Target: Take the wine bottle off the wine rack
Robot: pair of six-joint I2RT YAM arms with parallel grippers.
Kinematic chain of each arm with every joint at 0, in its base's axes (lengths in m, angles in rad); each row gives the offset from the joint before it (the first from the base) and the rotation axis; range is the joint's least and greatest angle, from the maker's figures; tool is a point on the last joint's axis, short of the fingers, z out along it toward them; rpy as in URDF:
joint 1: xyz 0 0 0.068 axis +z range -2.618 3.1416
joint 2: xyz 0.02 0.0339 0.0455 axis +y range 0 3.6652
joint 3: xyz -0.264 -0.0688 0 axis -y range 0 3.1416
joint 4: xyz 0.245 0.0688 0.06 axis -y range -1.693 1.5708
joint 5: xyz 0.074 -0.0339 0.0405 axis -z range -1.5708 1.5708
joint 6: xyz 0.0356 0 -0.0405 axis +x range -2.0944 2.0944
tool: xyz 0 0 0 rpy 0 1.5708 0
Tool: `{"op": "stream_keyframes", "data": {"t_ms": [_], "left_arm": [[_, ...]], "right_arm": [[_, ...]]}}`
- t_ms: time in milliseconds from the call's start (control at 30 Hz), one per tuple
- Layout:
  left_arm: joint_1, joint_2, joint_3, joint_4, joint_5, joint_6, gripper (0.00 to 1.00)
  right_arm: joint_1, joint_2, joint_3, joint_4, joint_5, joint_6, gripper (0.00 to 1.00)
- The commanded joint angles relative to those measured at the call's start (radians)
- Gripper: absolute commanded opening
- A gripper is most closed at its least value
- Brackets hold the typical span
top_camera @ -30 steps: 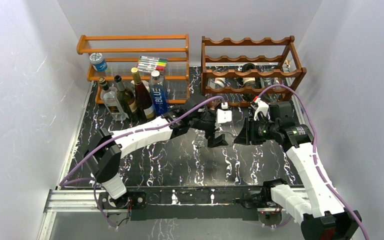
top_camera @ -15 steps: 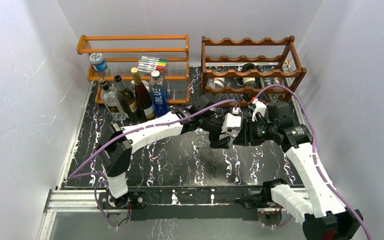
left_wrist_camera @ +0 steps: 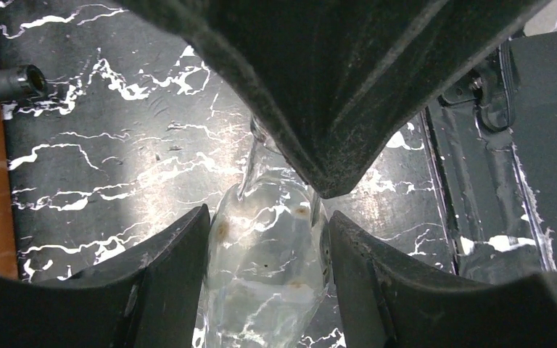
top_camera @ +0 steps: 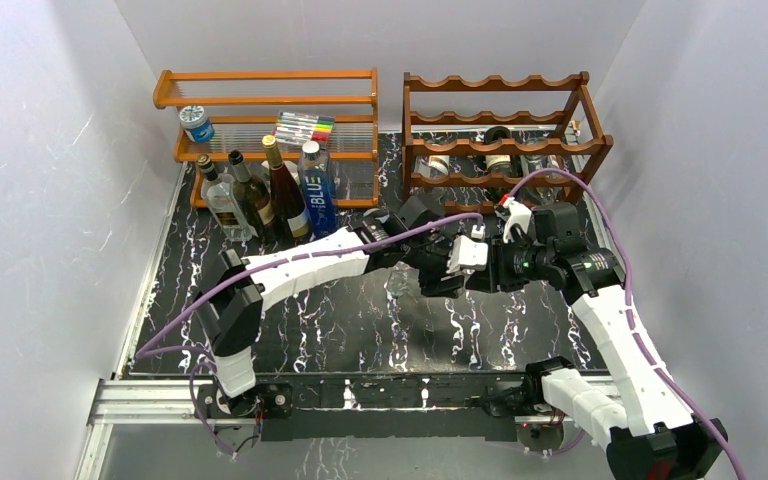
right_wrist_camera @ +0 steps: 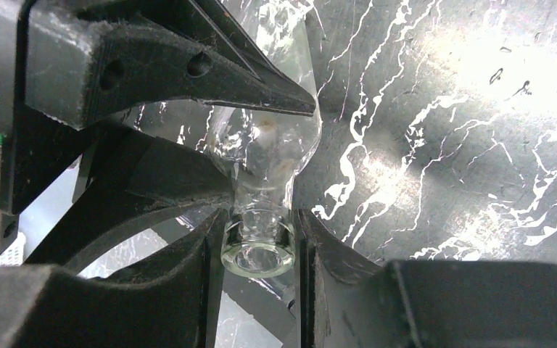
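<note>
The clear glass wine bottle, now hanging sideways above the table, will be released by my left gripper on the table (top_camera: 260, 268), in front of the green bottle, as I set it there.
A clear glass wine bottle (top_camera: 401, 276) hangs lying sideways above the black marbled table, in front of the dark reddish-brown wine rack (top_camera: 505, 82). My right gripper (top_camera: 482, 270) is shut on its neck just behind the mouth (right_wrist_camera: 257, 255), one finger on each side. My left gripper (top_camera: 443, 277) straddles the bottle's body (left_wrist_camera: 265, 270), and both fingers (left_wrist_camera: 167, 268) rest against the glass. In the right wrist view, a left finger (right_wrist_camera: 210, 80) presses the bottle's shoulder (right_wrist_camera: 275, 141). Other bottles (top_camera: 501, 161) lie in the rack's lower row.
The lighter orange shelf (top_camera: 265, 75) stands at the back left with markers (top_camera: 305, 128) and a small can (top_camera: 197, 122). Several upright bottles (top_camera: 260, 195) stand before it. White walls close in on both sides. The black rail (top_camera: 390, 390) runs along the near edge.
My left arm has swung right to the bottle that my right gripper holds, and its fingers have closed in from wide open onto the bottle's body. The right gripper has barely moved.
</note>
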Motion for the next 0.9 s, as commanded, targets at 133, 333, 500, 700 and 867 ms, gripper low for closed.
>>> {"op": "stream_keyframes", "data": {"t_ms": [133,333,500,700,867], "left_arm": [[-0.005,-0.210,-0.191,0.269,-0.192,-0.117,0.00],[-0.004,-0.386,-0.415,0.496,-0.412,-0.257,0.00],[0.001,-0.543,-0.565,0.599,-0.648,-0.347,0.00],[0.027,-0.691,-0.656,0.612,-0.897,-0.432,0.00],[0.082,-0.779,-0.693,0.585,-1.076,-0.479,0.00]], "right_arm": [[0.004,-0.024,0.130,0.085,0.023,0.013,0.68],[0.004,-0.053,0.185,0.192,0.087,0.080,0.98],[0.003,-0.119,0.194,0.246,0.185,0.102,0.98],[0.004,-0.128,0.179,0.261,0.196,0.124,0.98],[0.003,-0.106,0.139,0.292,0.168,0.155,0.98]]}}
